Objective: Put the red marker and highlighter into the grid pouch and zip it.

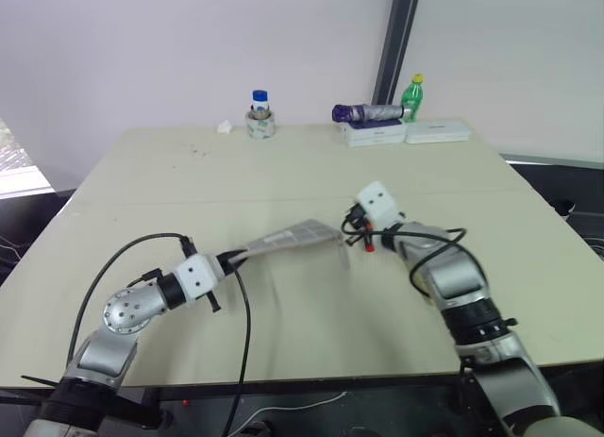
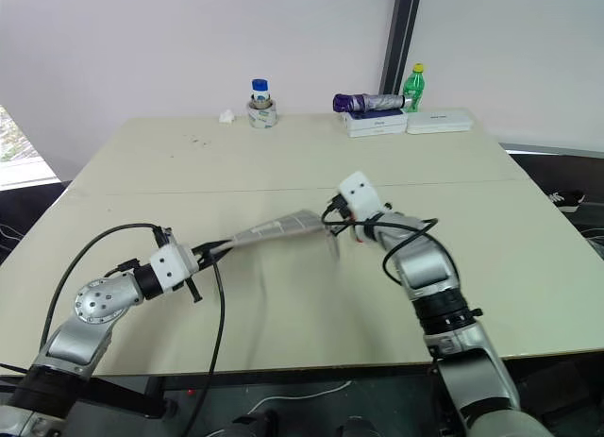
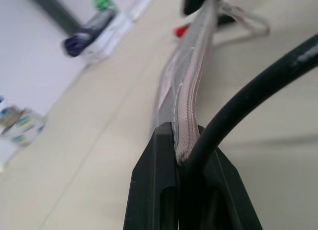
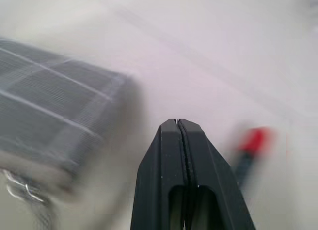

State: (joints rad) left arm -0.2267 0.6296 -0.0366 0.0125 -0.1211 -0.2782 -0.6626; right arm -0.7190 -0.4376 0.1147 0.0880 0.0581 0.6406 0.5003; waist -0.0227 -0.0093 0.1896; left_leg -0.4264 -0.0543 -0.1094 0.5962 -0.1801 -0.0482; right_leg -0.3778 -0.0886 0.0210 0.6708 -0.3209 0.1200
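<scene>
My right gripper's shut fingers should open, take the pull (image 4: pixel 42 212) of the grid pouch's zipper hanging beside them, and draw it toward my left gripper.
The grid pouch (image 1: pixel 288 237) is held above the table, grey with white lines, seen edge-on in the left wrist view (image 3: pixel 191 86). My left gripper (image 1: pixel 229 260) is shut on its near end, the zipper edge pinched between the fingers (image 3: pixel 161 155). My right gripper (image 1: pixel 351 226) hovers at the pouch's far end, fingers shut (image 4: pixel 178 121) with nothing visible between them. The red marker (image 1: pixel 370 245) lies on the table just beyond that end, beside the right gripper (image 4: pixel 253 140). The highlighter is out of view.
At the table's far edge stand a blue-capped bottle (image 1: pixel 260 116), a purple folded umbrella (image 1: pixel 363 111) on white boxes (image 1: pixel 377 132) and a green bottle (image 1: pixel 412 95). A black cable (image 1: pixel 247 333) loops off my left wrist over the table's front edge.
</scene>
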